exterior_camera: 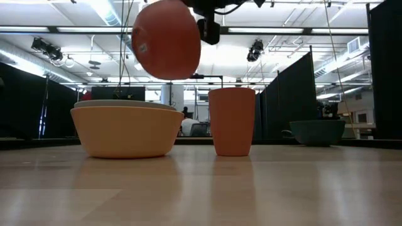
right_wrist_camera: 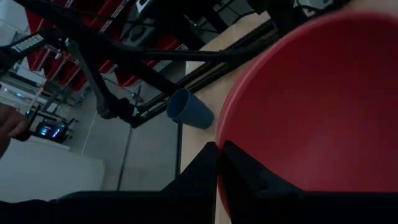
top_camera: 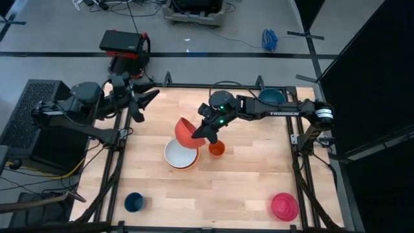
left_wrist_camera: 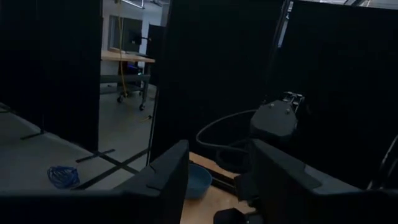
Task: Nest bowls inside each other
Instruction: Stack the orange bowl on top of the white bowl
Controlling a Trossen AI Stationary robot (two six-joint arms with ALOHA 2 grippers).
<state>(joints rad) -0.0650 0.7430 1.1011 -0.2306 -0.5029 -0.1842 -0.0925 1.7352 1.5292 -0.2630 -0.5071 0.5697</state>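
My right gripper needs to let go of the red-orange bowl inside the white bowl (top_camera: 189, 151), beside the small orange cup.
A red-orange bowl (top_camera: 185, 131) hangs in the air over the middle of the table, with my right gripper (top_camera: 205, 134) shut on it. Just below and nearer stands a white bowl (top_camera: 179, 153) nested in an orange bowl (exterior_camera: 127, 130) that rests on its base. A teal bowl (top_camera: 272, 96) sits at the far right and a magenta bowl (top_camera: 284, 206) at the near right corner. My left gripper (top_camera: 146, 97) hovers open over the far left corner with nothing between its fingers. My right gripper pinches the red-orange bowl's rim (right_wrist_camera: 219, 163) between its two fingers, one finger on the inner wall and one on the outer. The fingers come from the table's right, slanting down. The bowl is lifted clear and tipped steeply, its underside (exterior_camera: 166, 39) toward the near edge.
A small orange cup (top_camera: 217, 149) stands upright just right of the stacked bowls, right below my right gripper. A dark blue cup (top_camera: 134, 202) stands near the front left. Bare wood lies between the stack and the magenta bowl.
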